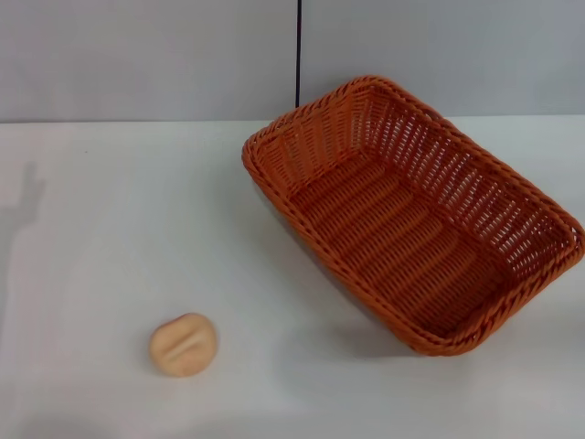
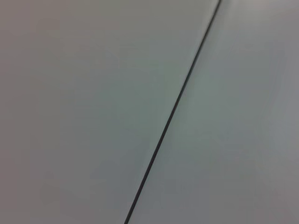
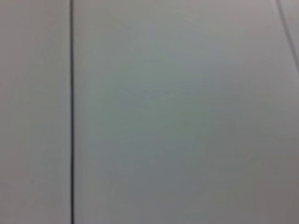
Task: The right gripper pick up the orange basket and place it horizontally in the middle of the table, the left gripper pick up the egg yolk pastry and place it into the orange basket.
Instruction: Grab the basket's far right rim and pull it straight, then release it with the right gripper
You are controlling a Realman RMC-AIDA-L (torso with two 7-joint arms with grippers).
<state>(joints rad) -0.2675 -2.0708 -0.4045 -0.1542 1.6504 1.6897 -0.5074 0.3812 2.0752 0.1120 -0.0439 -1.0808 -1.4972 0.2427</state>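
My right gripper is going to close on the rim [image 1: 524, 185] of the orange basket's far long side, toward the corner farthest from the egg yolk pastry.
The orange basket [image 1: 411, 210] lies on the white table [image 1: 110, 229] at the right of the head view, turned at a slant, its inside bare. The egg yolk pastry [image 1: 184, 344] rests on the table at the front left, crease side up, well apart from the basket. Neither gripper shows in any view; only a faint arm shadow falls on the table's far left. Both wrist views show nothing but a grey panelled wall with a dark seam.
A grey wall [image 1: 137, 55] with a dark vertical seam [image 1: 298, 50] stands behind the table's back edge. Bare tabletop lies between the pastry and the basket and across the left half.
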